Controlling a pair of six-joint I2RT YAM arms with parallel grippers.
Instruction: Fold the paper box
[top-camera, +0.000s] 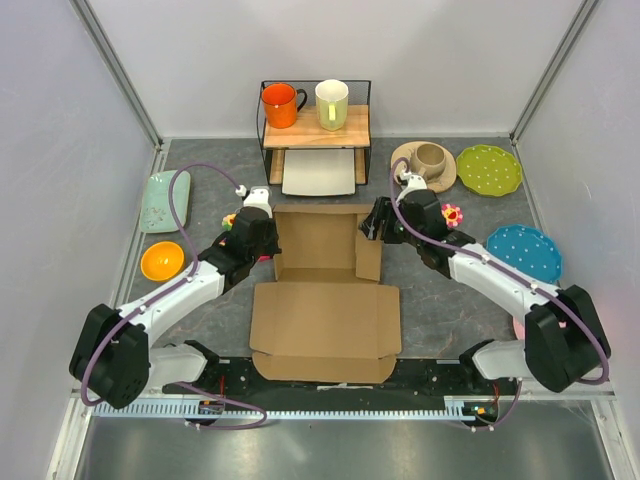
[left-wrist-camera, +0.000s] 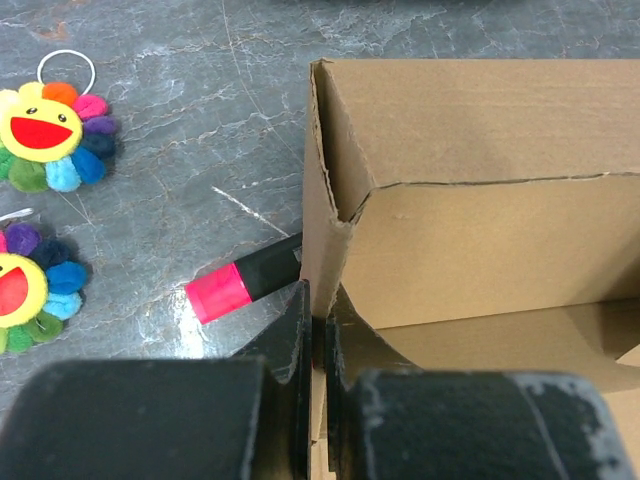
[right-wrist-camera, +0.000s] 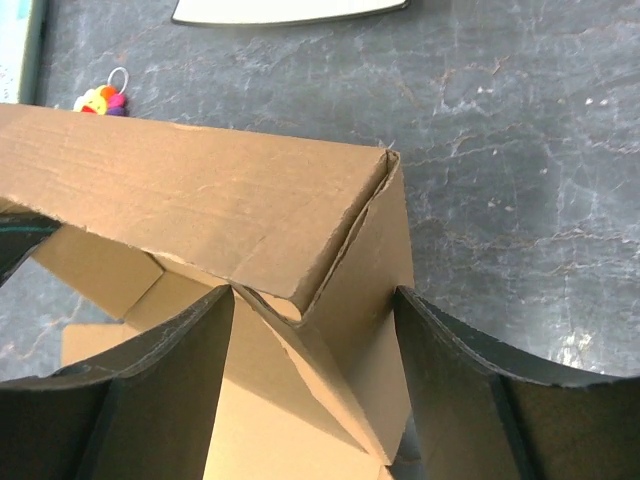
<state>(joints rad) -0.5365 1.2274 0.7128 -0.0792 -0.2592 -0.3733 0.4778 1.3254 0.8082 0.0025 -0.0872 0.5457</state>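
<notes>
The box's side by my right gripper leans in over the box. My right gripper needs to pinch that side's near edge (right-wrist-camera: 337, 388) and bring that side upright.
The brown cardboard paper box (top-camera: 322, 285) lies mid-table, its far half raised into walls and its near lid panel flat. My left gripper (top-camera: 268, 243) is shut on the box's left side wall (left-wrist-camera: 325, 230), one finger on each face. My right gripper (top-camera: 376, 220) is open and straddles the box's right side wall (right-wrist-camera: 375, 290) at the far right corner, where the far wall (right-wrist-camera: 190, 205) meets it. Neither right finger clearly presses the cardboard.
A red-and-black marker (left-wrist-camera: 245, 280) and two flower plushes (left-wrist-camera: 45, 135) lie left of the box. A wire rack (top-camera: 315, 130) with two mugs and a white tray (top-camera: 320, 172) stands behind. Plates and bowls (top-camera: 523, 250) lie to both sides.
</notes>
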